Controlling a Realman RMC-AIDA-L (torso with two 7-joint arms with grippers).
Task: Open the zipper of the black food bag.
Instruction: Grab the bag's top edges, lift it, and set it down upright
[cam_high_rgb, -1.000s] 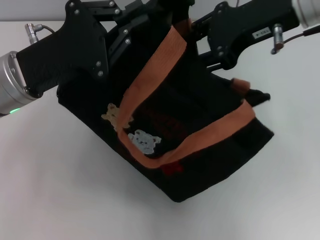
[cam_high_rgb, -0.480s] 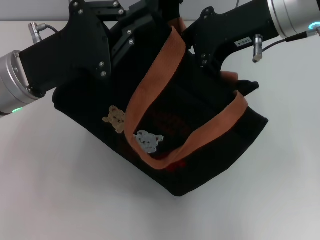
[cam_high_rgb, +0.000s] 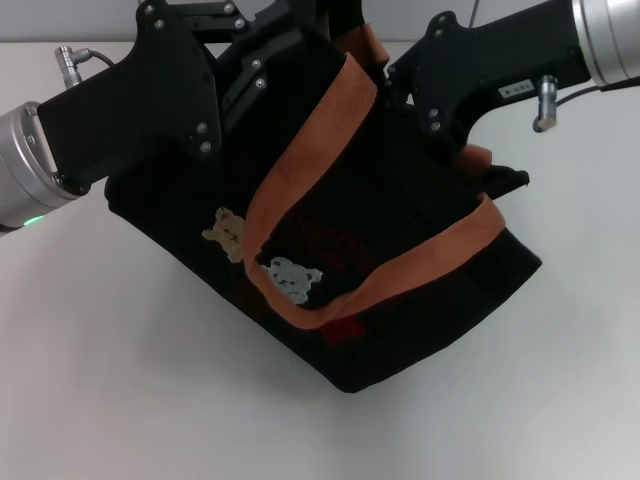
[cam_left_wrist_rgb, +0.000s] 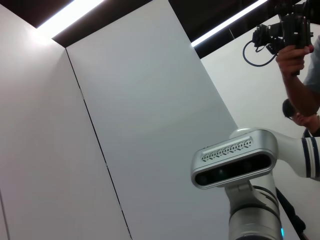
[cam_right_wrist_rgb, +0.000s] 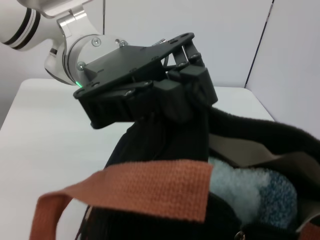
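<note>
My right gripper is going to release the zipper pull at the bag's top edge (cam_high_rgb: 514, 234) next to the lower end of the orange handle.
The black food bag (cam_high_rgb: 410, 300) hangs tilted above the white table, bear patches (cam_high_rgb: 290, 278) facing me and an orange handle (cam_high_rgb: 300, 165) draped across its front. My left gripper (cam_high_rgb: 300, 40) is at the bag's far top corner. In the right wrist view the left gripper (cam_right_wrist_rgb: 182, 92) is shut on the black rim fabric. My right gripper (cam_high_rgb: 452, 125) sits against the top rim on the right side. The bag (cam_right_wrist_rgb: 165, 145) gapes there, showing a pale blue-white fluffy item inside (cam_right_wrist_rgb: 250, 192). I cannot make out the zipper.
White table (cam_high_rgb: 120, 380) lies under and around the bag. The left wrist view shows walls, my right arm with its wrist camera (cam_left_wrist_rgb: 235, 162) and a person holding a camera (cam_left_wrist_rgb: 295, 35).
The right arm swung left, then back to the right. The bag shifted slightly with it and stays tilted. The left gripper kept its hold and place.
</note>
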